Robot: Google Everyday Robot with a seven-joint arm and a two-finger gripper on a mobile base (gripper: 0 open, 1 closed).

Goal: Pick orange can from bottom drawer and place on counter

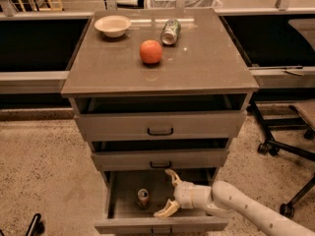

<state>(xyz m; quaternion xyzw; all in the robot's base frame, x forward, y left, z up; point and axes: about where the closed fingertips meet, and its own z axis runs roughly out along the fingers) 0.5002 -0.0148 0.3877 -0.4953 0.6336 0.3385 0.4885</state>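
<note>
My open fingers should next close on the orange can's body (142,198) in the open bottom drawer.
The orange can (143,197) stands upright inside the open bottom drawer (162,225), left of its middle, silver lid up. My gripper (167,193) reaches in from the right, inside the drawer, its cream fingers (166,210) spread open just right of the can and not touching it. The counter (197,65) is the grey-brown top of the cabinet above.
On the counter lie a round orange fruit (150,51), a green-and-white can (170,31) on its side and a white bowl (112,25). The two upper drawers (160,127) are slightly ajar. An office chair base (288,146) stands at right.
</note>
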